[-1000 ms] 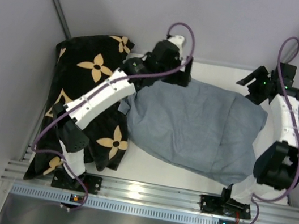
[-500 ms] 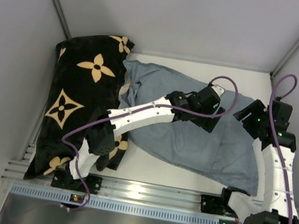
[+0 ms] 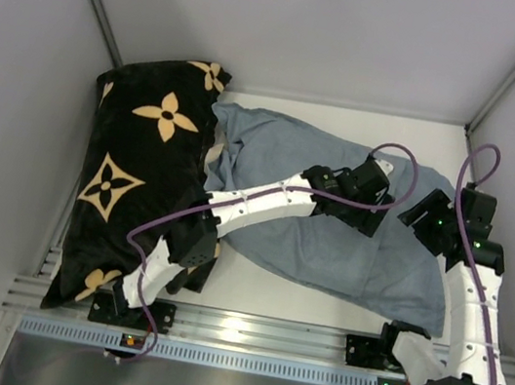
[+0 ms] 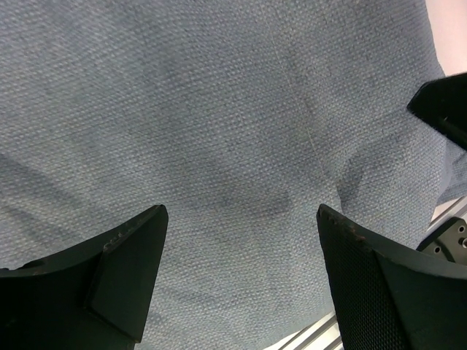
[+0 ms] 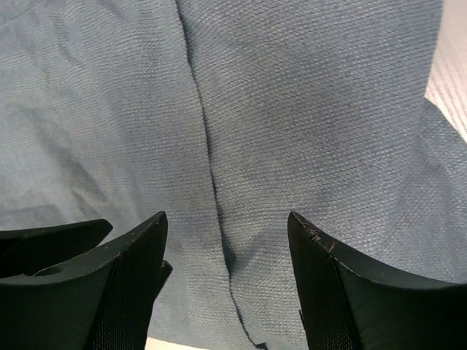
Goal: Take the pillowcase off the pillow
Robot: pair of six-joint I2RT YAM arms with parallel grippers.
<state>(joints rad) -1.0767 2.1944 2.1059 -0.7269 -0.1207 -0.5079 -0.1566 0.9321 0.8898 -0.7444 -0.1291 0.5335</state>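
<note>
The robot's left gripper needs to next close on the edge of the pillowcase's opening (image 3: 377, 239) (image 4: 336, 187), along the stitched seam between the robot's two grippers.
The pillowcase (image 3: 320, 233) lies across the middle of the table with its plain blue-grey side showing. The pillow shows on the left, beside the fabric. My left arm reaches over the cloth, and the left gripper (image 3: 373, 218) hangs open just above the right half. In the left wrist view, the left gripper (image 4: 241, 211) has only blue weave (image 4: 219, 109) between its fingers. My right gripper (image 3: 424, 216) hovers open over the right end, close beside the left one. In the right wrist view, a dark seam (image 5: 211, 175) runs between the spread fingers of the right gripper (image 5: 227, 219).
The black pillow (image 3: 137, 172) with tan flower motifs lies along the left wall, touching the pillowcase's left end. Grey walls close in the back and both sides. The metal rail (image 3: 263, 337) with the arm bases runs along the near edge.
My left arm has swung from the middle of the pillowcase's back edge across to its right half. The right arm has come forward over the right end, its jaws narrowing slightly. The cloth's left end lies uncovered.
</note>
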